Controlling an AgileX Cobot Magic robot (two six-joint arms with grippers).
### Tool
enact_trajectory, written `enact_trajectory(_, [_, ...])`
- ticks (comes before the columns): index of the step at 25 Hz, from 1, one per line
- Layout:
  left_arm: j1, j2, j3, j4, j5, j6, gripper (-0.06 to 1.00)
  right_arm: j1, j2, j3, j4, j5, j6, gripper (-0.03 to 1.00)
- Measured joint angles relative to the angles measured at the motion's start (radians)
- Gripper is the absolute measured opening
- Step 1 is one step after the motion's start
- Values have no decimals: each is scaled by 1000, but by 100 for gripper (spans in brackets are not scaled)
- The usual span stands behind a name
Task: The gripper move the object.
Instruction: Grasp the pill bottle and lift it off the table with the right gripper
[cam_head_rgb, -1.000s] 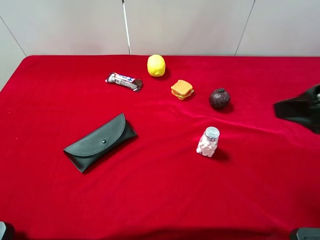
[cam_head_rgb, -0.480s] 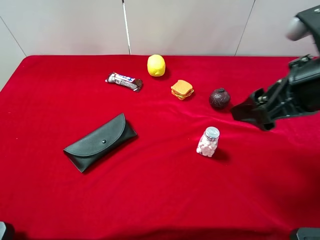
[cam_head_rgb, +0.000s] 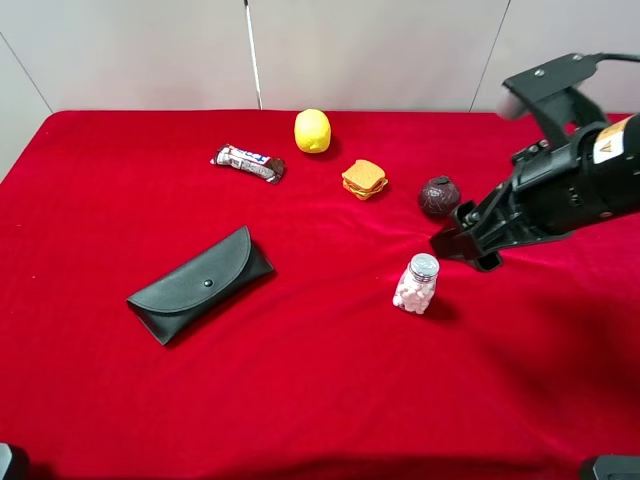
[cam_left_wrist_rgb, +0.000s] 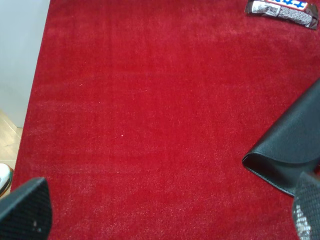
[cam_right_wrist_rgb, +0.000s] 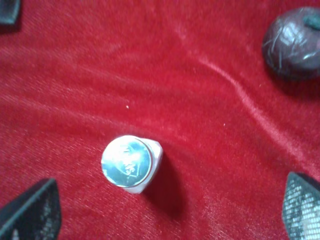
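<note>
Next, I close my right gripper on the body of the small clear jar (cam_head_rgb: 413, 292) (cam_right_wrist_rgb: 156, 153), around the white pills that are below its silver cap.
The small clear jar (cam_head_rgb: 416, 284) with a silver cap and white pills stands upright on the red cloth, right of centre. My right gripper (cam_head_rgb: 463, 252) is open and hovers just right of and behind the jar, above it and apart from it. In the right wrist view the jar's silver cap (cam_right_wrist_rgb: 127, 161) lies ahead of the open right gripper (cam_right_wrist_rgb: 167, 210), nearer one fingertip (cam_right_wrist_rgb: 31, 212). My left gripper (cam_left_wrist_rgb: 167, 215) is open and empty over bare cloth at the near left.
A black glasses case (cam_head_rgb: 200, 284) lies left of centre. At the back are a candy bar (cam_head_rgb: 248, 162), a lemon (cam_head_rgb: 312, 131) and a toy sandwich (cam_head_rgb: 364, 179). A dark brown ball (cam_head_rgb: 439, 196) sits just behind the right gripper. The left wrist view shows the table's left edge (cam_left_wrist_rgb: 42, 75).
My right arm has swung in from the right edge toward the jar and lowered. The jar and the other objects have not moved.
</note>
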Motion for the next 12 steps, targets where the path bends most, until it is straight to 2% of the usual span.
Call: enact_trajectory(12, [0,0,0,0,0,0,95,0,98,-1,13,-26,-7,67])
